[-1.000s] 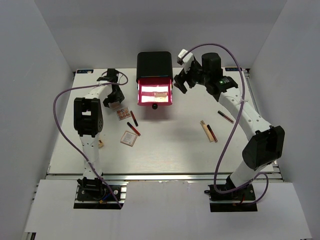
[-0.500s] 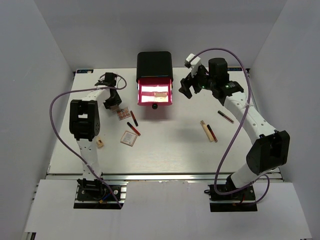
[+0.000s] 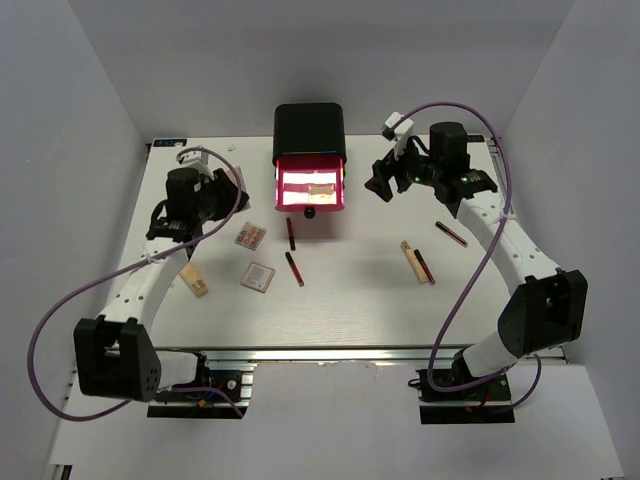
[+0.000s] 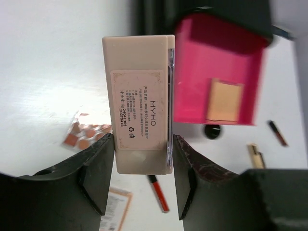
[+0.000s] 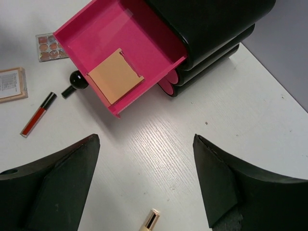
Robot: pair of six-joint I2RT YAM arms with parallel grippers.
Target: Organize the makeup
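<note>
My left gripper has the beige palette. It will let go of it in the pink drawer's empty space (image 3: 294, 188) (image 4: 191, 87) next to the tan palette.
My left gripper (image 4: 143, 159) is shut on a flat beige palette (image 4: 139, 103), held on edge above the table, left of the open pink drawer (image 4: 192, 57). In the top view this gripper (image 3: 225, 190) hangs left of the black box (image 3: 310, 130). One tan palette (image 3: 320, 188) lies inside the drawer. On the table lie a coloured palette (image 3: 250, 236), a tan palette (image 3: 258, 277), two red-and-black sticks (image 3: 291, 233) (image 3: 294, 268) and a small tan tube (image 3: 193, 280). My right gripper (image 3: 385, 180) is open and empty, right of the drawer.
Beige and red sticks (image 3: 418, 263) lie at centre right, and another slim stick (image 3: 452, 234) lies further right. The drawer's black knob (image 5: 77, 79) juts toward the table's middle. A gold-capped beige stick (image 5: 149, 221) lies below my right fingers.
The left arm swung its elbow out to the left and now holds a palette lifted beside the drawer. The two red sticks lie farther right. The right gripper drifted right, away from the drawer.
</note>
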